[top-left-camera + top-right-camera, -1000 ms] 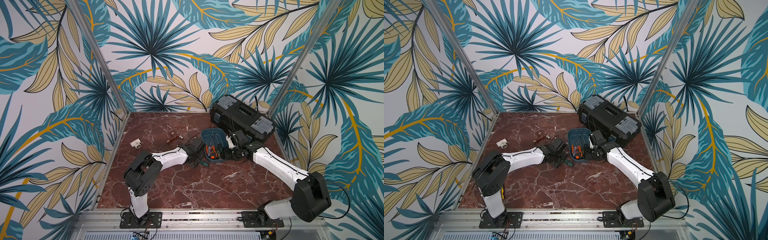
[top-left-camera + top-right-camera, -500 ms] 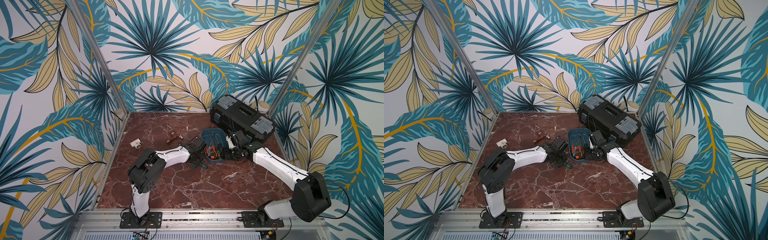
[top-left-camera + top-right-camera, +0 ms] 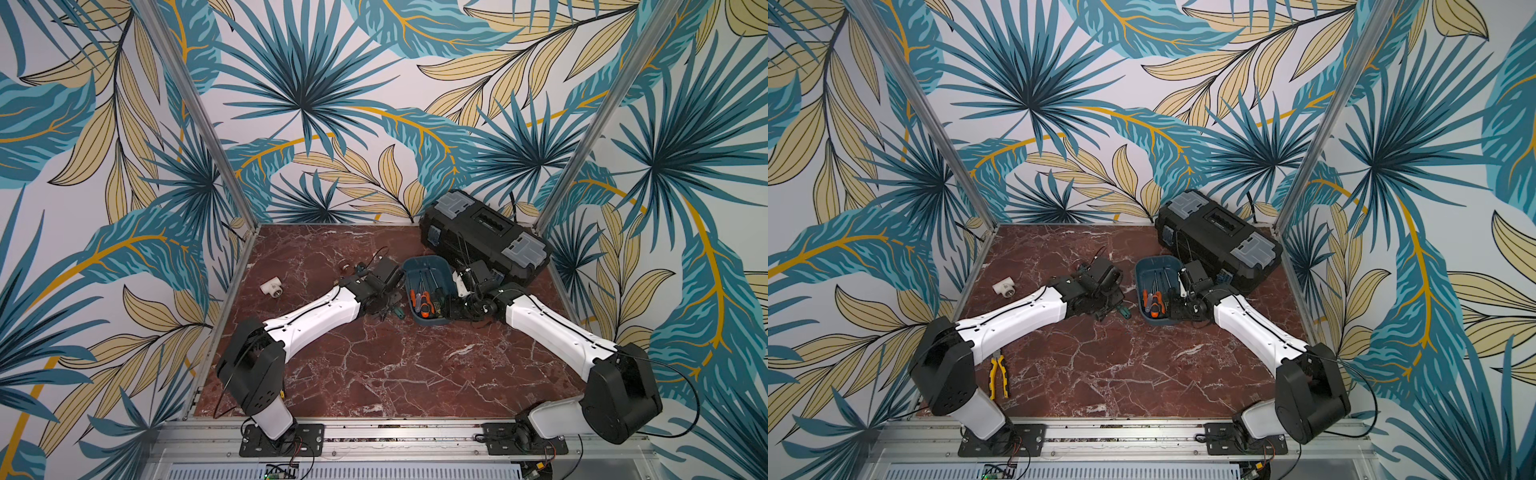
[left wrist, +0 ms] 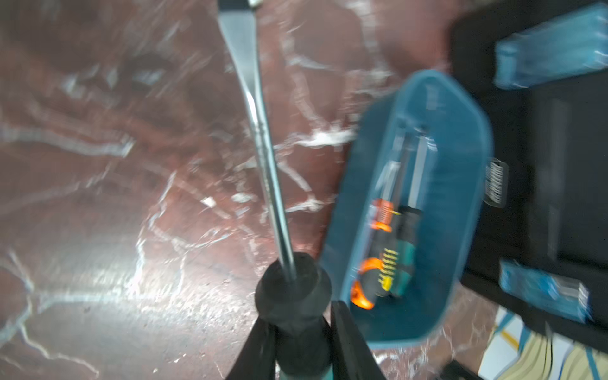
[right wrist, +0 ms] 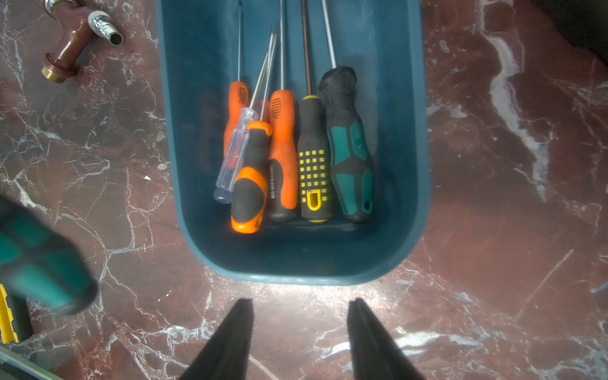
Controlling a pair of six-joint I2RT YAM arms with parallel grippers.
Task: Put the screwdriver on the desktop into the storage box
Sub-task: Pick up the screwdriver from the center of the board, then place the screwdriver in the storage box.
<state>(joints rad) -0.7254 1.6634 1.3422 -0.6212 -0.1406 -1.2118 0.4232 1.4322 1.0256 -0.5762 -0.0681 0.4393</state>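
The flat-blade screwdriver, now held beside the teal storage box, will be let go by my left gripper inside the teal storage box (image 3: 434,297) (image 4: 399,221), next to the orange-handled screwdrivers.
My left gripper (image 4: 299,324) is shut on the black-and-teal handle of a flat-blade screwdriver (image 4: 263,148). Its steel shaft points away over the desktop (image 4: 115,214), beside the teal storage box (image 4: 345,197). In both top views this gripper (image 3: 386,305) (image 3: 1108,307) sits just left of the box (image 3: 415,266) (image 3: 1144,266), with the teal handle end (image 3: 1123,312) sticking out. The handle shows blurred in the right wrist view (image 5: 39,260). My right gripper (image 5: 300,304) stands open and empty over the desktop at the box's near end (image 5: 296,276).
Several screwdrivers (image 5: 283,148) lie side by side in the box. A black toolbox (image 3: 482,232) stands behind it at the back right. A white pipe fitting (image 3: 272,286) and a brown tap (image 5: 75,36) lie at the left, and yellow pliers (image 3: 998,374) lie near the left arm's base.
My left gripper has shut on the screwdriver handle, and the left arm's elbow has swung slightly left. The right arm has not moved.
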